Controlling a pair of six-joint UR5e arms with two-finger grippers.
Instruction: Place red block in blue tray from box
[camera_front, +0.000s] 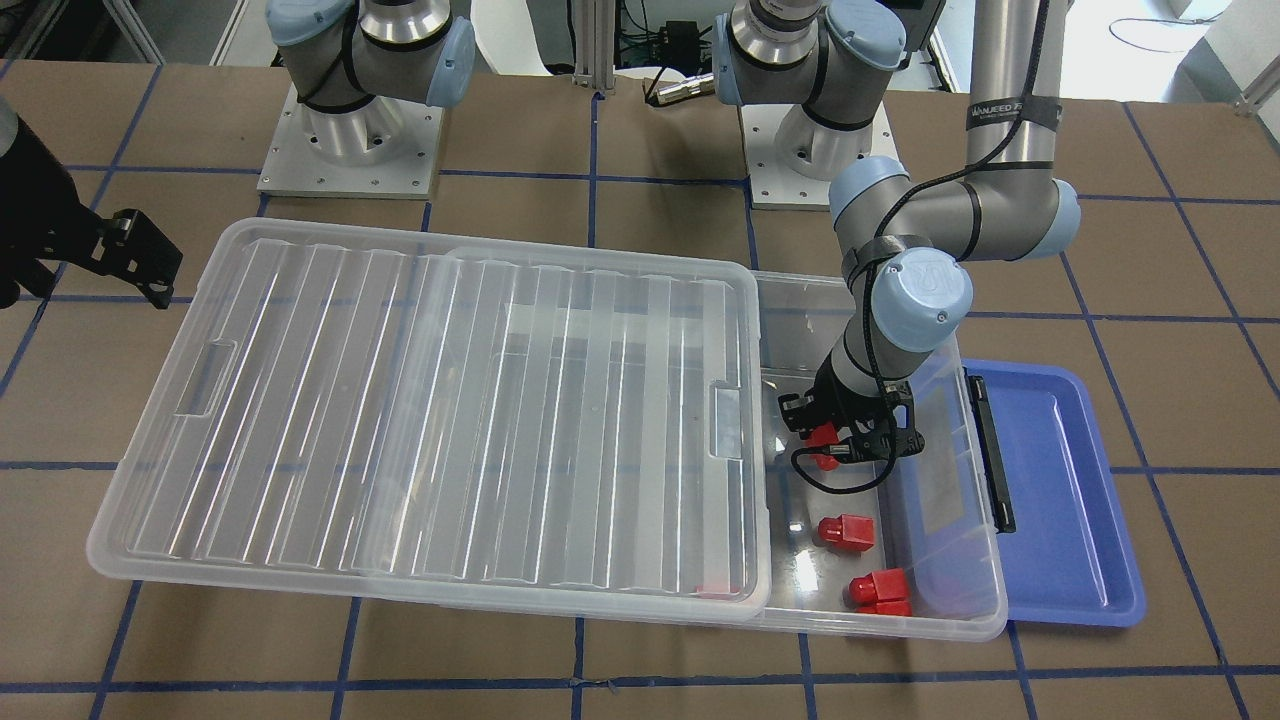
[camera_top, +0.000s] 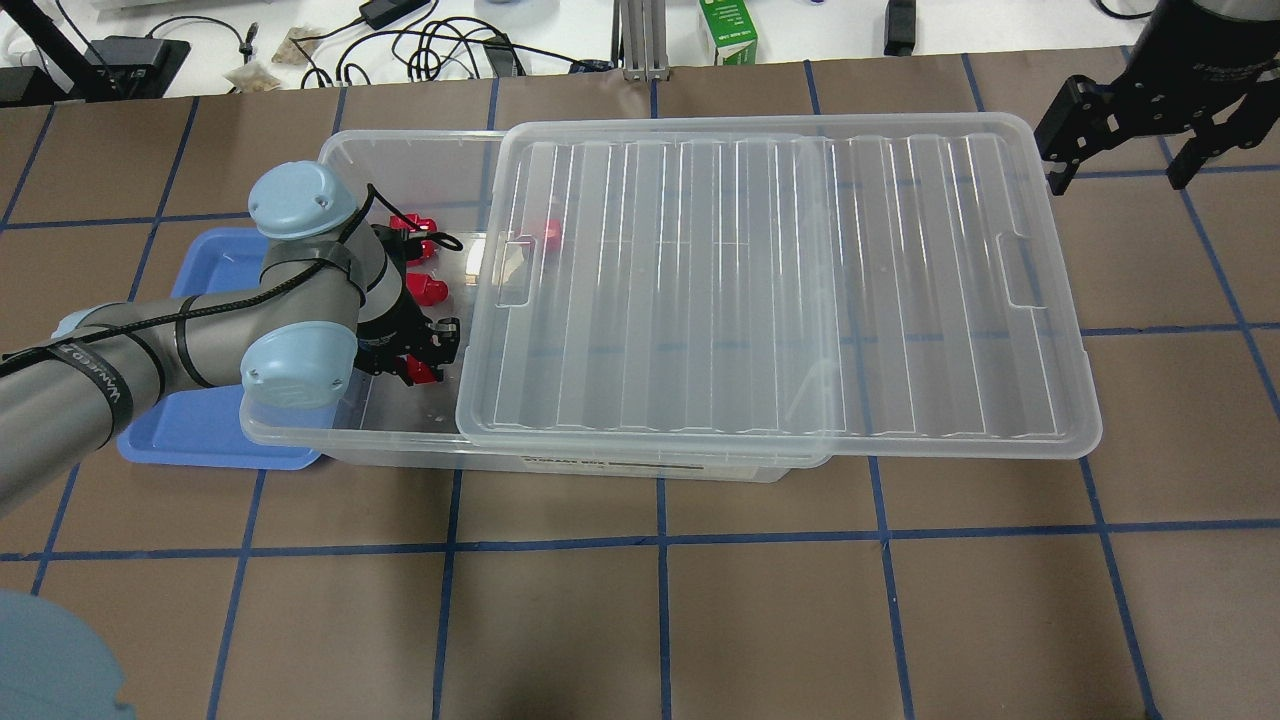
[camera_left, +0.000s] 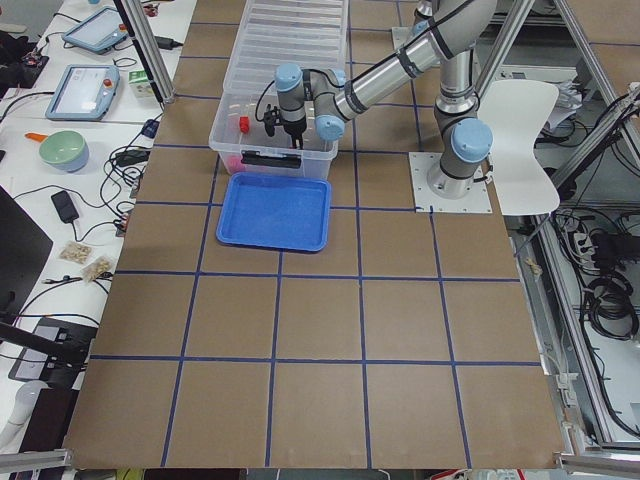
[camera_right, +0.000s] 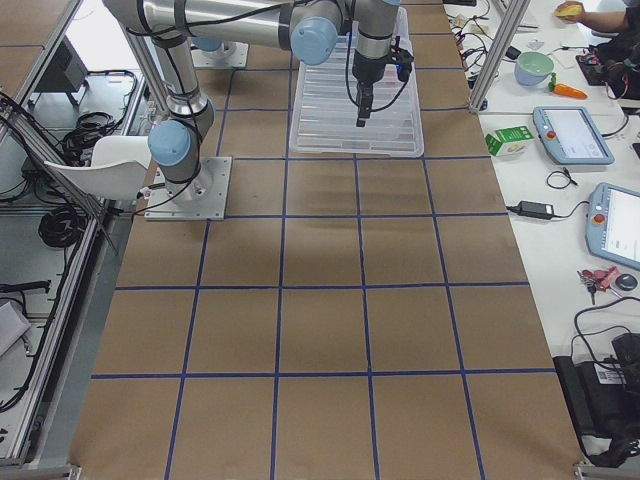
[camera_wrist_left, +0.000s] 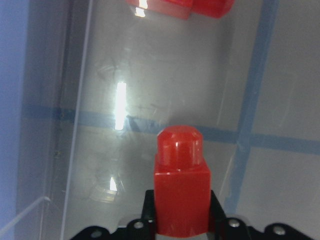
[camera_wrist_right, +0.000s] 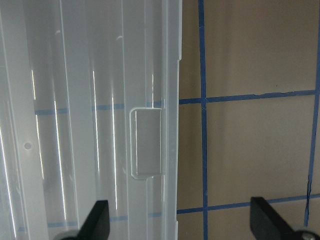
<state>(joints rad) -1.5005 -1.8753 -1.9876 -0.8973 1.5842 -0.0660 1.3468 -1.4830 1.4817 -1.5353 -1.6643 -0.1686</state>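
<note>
The robot's left gripper should release the red block over the blue tray's bottom (camera_front: 1022, 497), near the middle.
My left gripper (camera_front: 826, 446) reaches down into the uncovered end of the clear box (camera_front: 905, 626) and is shut on a red block (camera_wrist_left: 180, 190), stub pointing away from the wrist. It also shows in the overhead view (camera_top: 420, 368). Two more red blocks (camera_front: 846, 531) (camera_front: 878, 590) lie on the box floor nearby, and another shows faintly under the lid (camera_top: 551, 232). The blue tray (camera_front: 1060, 500) lies empty beside the box's latch end. My right gripper (camera_top: 1140, 115) is open and empty, above the table just past the lid's far end.
The ribbed clear lid (camera_top: 780, 290) is slid sideways, covering most of the box and overhanging it toward my right arm. A black latch (camera_front: 990, 450) sits on the box end next to the tray. The box wall stands between the held block and the tray.
</note>
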